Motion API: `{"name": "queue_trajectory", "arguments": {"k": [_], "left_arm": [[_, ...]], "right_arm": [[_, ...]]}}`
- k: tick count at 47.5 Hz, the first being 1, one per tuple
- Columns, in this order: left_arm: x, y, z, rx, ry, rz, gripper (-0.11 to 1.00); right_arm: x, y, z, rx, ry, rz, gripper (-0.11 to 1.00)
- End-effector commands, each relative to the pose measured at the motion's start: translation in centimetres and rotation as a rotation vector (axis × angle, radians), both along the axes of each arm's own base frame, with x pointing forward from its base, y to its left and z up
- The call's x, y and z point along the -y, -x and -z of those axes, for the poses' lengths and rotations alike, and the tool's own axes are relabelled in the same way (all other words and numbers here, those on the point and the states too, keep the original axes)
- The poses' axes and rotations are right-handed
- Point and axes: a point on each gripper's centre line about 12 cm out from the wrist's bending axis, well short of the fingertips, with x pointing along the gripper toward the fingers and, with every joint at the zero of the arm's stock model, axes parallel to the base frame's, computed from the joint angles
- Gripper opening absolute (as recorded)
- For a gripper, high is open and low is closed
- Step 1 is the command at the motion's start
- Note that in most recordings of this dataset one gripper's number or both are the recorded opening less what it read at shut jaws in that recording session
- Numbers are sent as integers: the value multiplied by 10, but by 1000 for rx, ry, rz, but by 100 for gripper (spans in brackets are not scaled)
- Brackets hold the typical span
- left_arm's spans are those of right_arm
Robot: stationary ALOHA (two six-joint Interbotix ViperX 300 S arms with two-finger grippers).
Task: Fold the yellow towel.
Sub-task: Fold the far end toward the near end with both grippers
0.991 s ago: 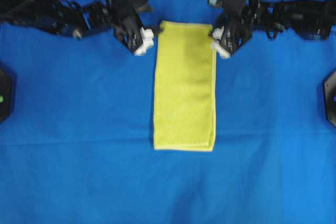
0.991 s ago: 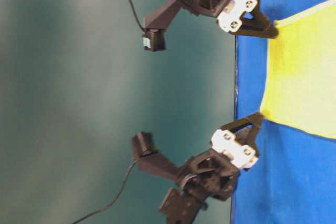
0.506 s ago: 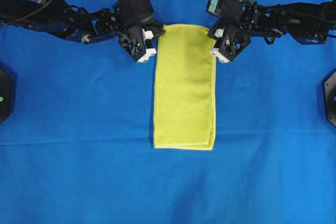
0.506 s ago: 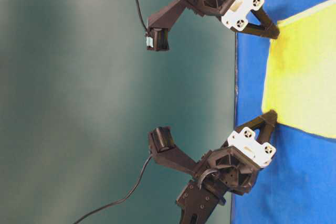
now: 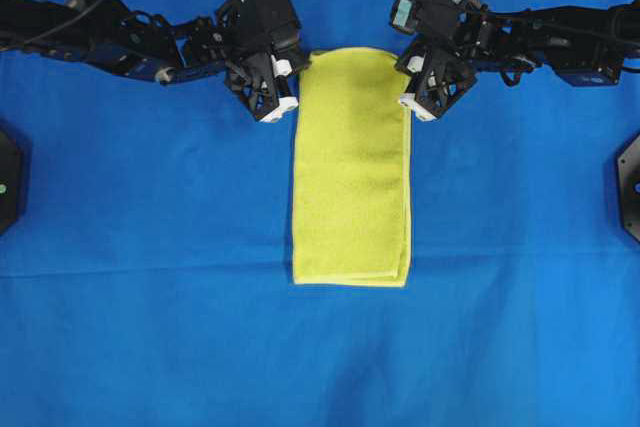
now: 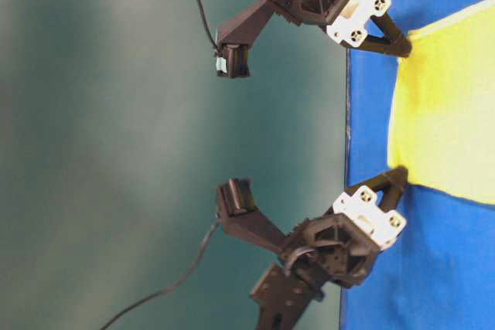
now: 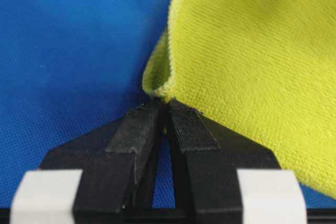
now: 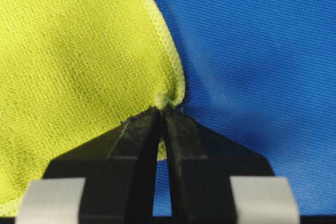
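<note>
Next, I release the yellow towel's far corner from my right gripper on the towel's long edge at the gripper's side (image 5: pixel 412 240), just short of the towel's near end.
The yellow towel (image 5: pixel 350 177) lies folded into a long narrow strip on the blue cloth, its short ends far and near. My left gripper (image 5: pixel 297 69) is shut on the strip's far left corner, and in the left wrist view the fingertips (image 7: pixel 167 102) pinch a puckered bit of towel (image 7: pixel 252 51). At the far right corner my right gripper (image 5: pixel 407 67) is shut too, its tips (image 8: pixel 161 109) clamping the hemmed edge of the towel (image 8: pixel 79 51). The table-level view shows both grippers, right (image 6: pixel 402 45) and left (image 6: pixel 398 177), low at the towel's (image 6: pixel 448 106) end.
The big blue cloth (image 5: pixel 150 247) covers the whole table. Black fixtures sit at the left edge (image 5: pixel 8 187) and the right edge (image 5: pixel 630 187). The table's far edge (image 6: pixel 346 113) runs just behind both grippers.
Both grippers, already shut on the far corners a second ago, have barely moved. The far end of the towel is now slightly bunched.
</note>
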Motion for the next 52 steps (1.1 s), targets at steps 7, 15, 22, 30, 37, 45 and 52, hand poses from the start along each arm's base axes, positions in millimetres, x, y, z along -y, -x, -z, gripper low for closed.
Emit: {"name": "queue_trajectory", "arguments": {"k": [7, 15, 22, 30, 37, 45, 52], "left_arm": [[0, -4, -45, 67, -56, 21, 5], [0, -3, -49, 70, -64, 25, 5], [2, -4, -49, 70, -64, 28, 5], [14, -7, -55, 82, -66, 58, 5], [41, -7, -57, 70, -50, 113, 5], [88, -5, -57, 40, -28, 220, 5], [134, -2, -50, 9, 7, 318, 5]], "right_arm": [[2, -1, -36, 72, 39, 5, 6], [0, 3, -46, 94, 49, 7, 6], [-1, 3, -46, 95, 48, 3, 6], [-14, -1, -51, 99, 40, -21, 6], [-40, -2, -58, 74, 18, -72, 6], [-74, -2, -60, 71, -15, -128, 6], [-105, -4, -56, 69, -60, -165, 6]]}}
